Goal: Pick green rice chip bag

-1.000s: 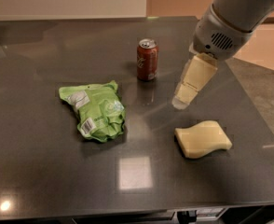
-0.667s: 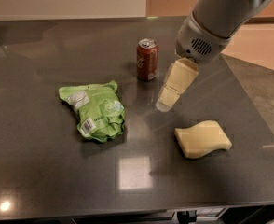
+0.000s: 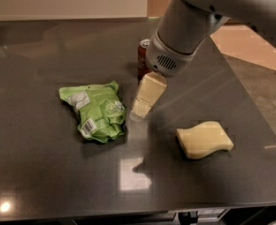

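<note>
My gripper should go to the green rice chip bag next and close on the side (image 3: 111, 106) nearest the red soda can.
The green rice chip bag (image 3: 95, 111) lies crumpled on the dark table (image 3: 44, 172), left of centre, with white label patches and a barcode facing up. My gripper (image 3: 141, 108) hangs from the grey arm (image 3: 182, 32) that comes in from the upper right. Its cream tip is just to the right of the bag's right edge, well above the table. It holds nothing that I can see.
A red soda can (image 3: 142, 57) stands behind the gripper, mostly hidden by the arm. A pale yellow sponge-like block (image 3: 203, 138) lies to the right. The table's front edge runs along the bottom and its right edge slants at the right.
The arm has swung left and lower, from beside the can to the bag's right edge, and now covers most of the can. The bag, can and block have not moved.
</note>
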Controlling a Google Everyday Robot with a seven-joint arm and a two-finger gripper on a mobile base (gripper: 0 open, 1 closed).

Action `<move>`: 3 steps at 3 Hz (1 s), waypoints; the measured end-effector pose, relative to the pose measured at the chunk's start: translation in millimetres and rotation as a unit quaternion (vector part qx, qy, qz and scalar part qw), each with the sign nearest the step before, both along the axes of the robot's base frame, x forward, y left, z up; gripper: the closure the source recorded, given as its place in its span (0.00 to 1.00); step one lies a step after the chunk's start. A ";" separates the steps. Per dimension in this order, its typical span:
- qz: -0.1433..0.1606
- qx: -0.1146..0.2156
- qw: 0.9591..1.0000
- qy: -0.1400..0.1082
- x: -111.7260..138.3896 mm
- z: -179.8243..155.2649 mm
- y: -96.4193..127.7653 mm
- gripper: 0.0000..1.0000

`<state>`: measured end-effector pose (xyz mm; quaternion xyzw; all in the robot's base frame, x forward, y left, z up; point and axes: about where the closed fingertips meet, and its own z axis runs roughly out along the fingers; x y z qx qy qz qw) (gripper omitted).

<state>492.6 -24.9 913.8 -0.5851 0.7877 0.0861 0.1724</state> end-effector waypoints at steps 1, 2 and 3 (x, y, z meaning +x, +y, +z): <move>0.007 0.006 1.000 0.004 1.7 -11.0 22.1 0.00; 0.019 0.018 1.000 0.011 2.0 -20.3 42.6 0.00; 0.036 0.033 0.999 0.023 -0.9 -27.1 61.1 0.00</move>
